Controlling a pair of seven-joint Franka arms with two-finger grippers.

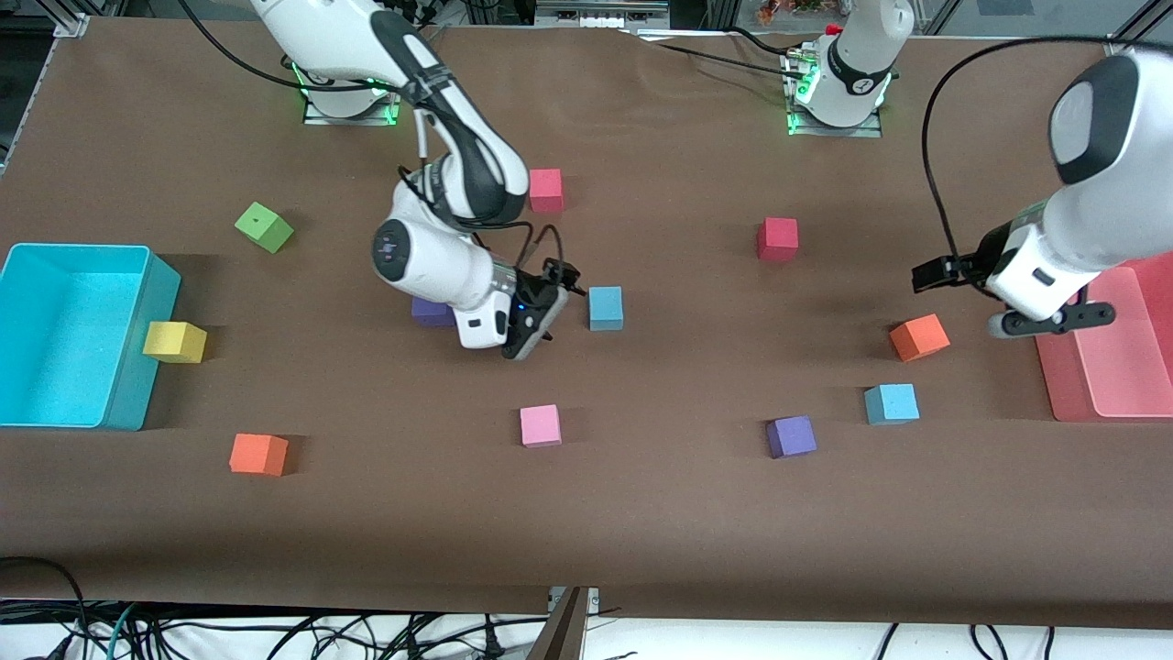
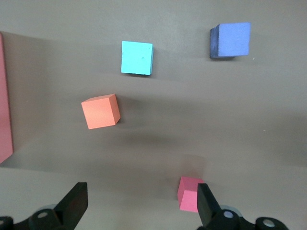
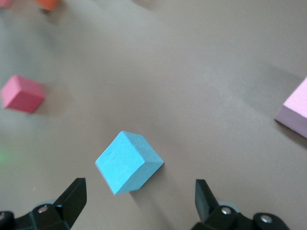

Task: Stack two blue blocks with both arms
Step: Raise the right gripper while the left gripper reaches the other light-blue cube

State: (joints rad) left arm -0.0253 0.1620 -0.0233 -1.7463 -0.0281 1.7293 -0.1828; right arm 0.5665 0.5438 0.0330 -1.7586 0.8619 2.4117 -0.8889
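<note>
I need to next move my left gripper to the blue block nearer the pink tray and close on that block's opposite sides (image 1: 891, 402) (image 2: 136, 57).
One blue block (image 1: 606, 307) sits mid-table. The other blue block (image 1: 891, 403) lies toward the left arm's end, nearer the front camera. My right gripper (image 1: 542, 328) is low beside the first block, on the side toward the right arm's end, open and empty. In the right wrist view the block (image 3: 128, 162) lies just ahead of the open gripper (image 3: 139, 206), untouched. My left gripper (image 1: 1054, 321) hangs high by the pink tray, open and empty. The left wrist view shows the gripper (image 2: 139, 206) open and the second blue block (image 2: 137, 57) on the table.
A purple block (image 1: 431, 312) is partly under the right arm. A pink block (image 1: 540, 425), a purple block (image 1: 791, 436), an orange block (image 1: 918, 336) and a red block (image 1: 777, 238) lie around. A cyan bin (image 1: 124, 403) and a pink tray (image 1: 1063, 385) stand at the table's ends.
</note>
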